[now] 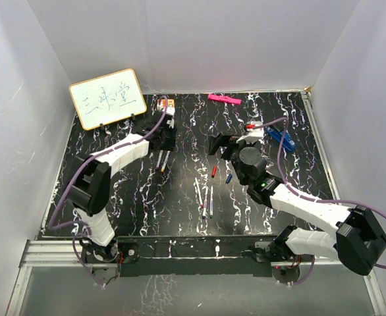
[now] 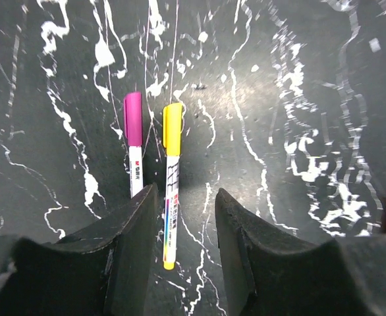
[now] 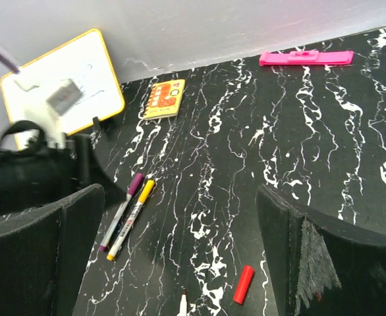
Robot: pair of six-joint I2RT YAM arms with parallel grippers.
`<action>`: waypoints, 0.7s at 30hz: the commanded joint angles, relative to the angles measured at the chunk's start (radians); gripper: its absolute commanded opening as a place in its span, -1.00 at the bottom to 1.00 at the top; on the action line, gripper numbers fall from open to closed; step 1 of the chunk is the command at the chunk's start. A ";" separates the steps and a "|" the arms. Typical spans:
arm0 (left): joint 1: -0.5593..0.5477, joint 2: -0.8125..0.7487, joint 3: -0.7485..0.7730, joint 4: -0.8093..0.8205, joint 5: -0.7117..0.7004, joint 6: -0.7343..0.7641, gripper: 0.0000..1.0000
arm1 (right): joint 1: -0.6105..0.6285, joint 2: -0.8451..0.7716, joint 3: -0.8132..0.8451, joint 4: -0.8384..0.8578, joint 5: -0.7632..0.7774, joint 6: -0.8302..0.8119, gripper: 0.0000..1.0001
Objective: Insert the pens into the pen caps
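Next, my left gripper goes to the uncapped white pen with the red end and closes on the pen's body [image 1: 200,198] near the pen's red end.
Two capped pens lie side by side on the black marbled table: a purple-capped one [image 2: 133,148] and a yellow-capped one [image 2: 171,181]; both show in the top view [image 1: 161,161] and the right wrist view [image 3: 128,216]. My left gripper [image 2: 183,220] is open just over them, and the yellow-capped pen's lower end lies between its fingers. Three uncapped white pens [image 1: 206,199] lie mid-table. A red cap [image 3: 244,284] and a blue cap [image 1: 228,178] lie loose. My right gripper [image 3: 180,257] is open and empty above the red cap [image 1: 215,172].
A whiteboard [image 1: 107,99] leans at the back left, with a small orange booklet [image 3: 163,99] beside it. A pink clip [image 1: 224,99] lies at the back wall. A larger blue object [image 1: 280,138] sits right of my right gripper [image 1: 232,140]. White walls enclose the table.
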 commanded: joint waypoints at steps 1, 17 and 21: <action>0.002 -0.140 -0.003 -0.012 0.029 0.005 -0.21 | -0.008 -0.026 -0.009 0.036 0.079 0.021 0.96; -0.201 -0.365 -0.257 -0.067 0.058 -0.132 -0.24 | -0.006 -0.075 -0.050 -0.029 0.114 0.065 0.96; -0.213 -0.426 -0.305 -0.064 0.060 -0.178 -0.25 | -0.006 -0.082 -0.049 -0.066 0.133 0.094 0.96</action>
